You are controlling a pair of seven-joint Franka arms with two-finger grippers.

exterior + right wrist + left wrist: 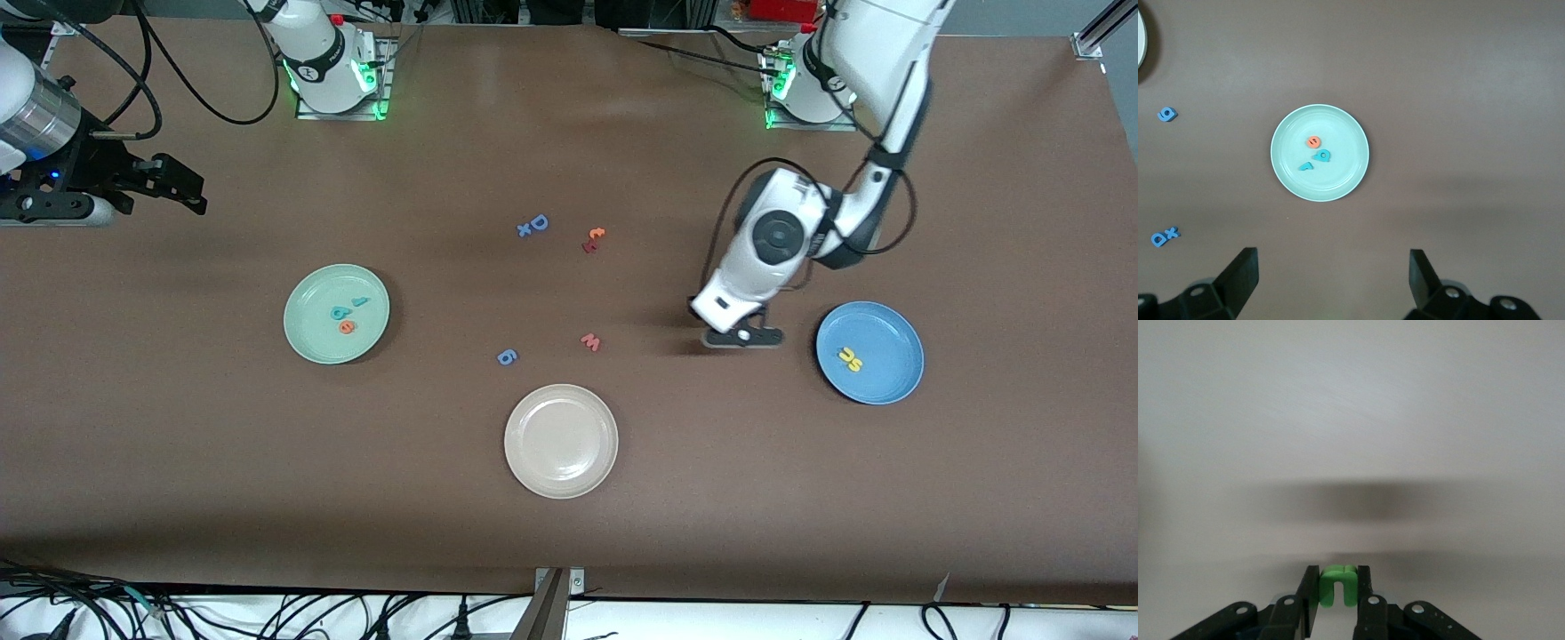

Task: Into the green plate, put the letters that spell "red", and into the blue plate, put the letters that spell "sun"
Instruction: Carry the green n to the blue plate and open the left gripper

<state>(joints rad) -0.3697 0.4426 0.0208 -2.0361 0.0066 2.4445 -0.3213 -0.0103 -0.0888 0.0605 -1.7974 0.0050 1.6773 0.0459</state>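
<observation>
I'll set the green "n" near the middle of the blue plate (867,358), beside the yellow "s", with my left gripper.
The green plate (302,342) (1348,175) holds a teal "r" (360,301) (1306,166), a teal "d" (340,312) (1322,156) and an orange "e" (347,327) (1313,142). In the blue plate (893,378) lie the yellow "s" and "u" (852,358). My left gripper (742,336) (1338,577) is low at the table beside the blue plate, shut on the green "n" (1338,585). Over the right arm's end of the table my right gripper (178,187) (1333,257) waits open and holds nothing.
A cream-white plate (561,440) sits nearest the front camera. Loose letters lie mid-table: a pink "w" (591,341), a blue "g" (506,357) (1167,115), a blue "D" with an "x" (533,225) (1165,236), and small orange-red letters (594,238).
</observation>
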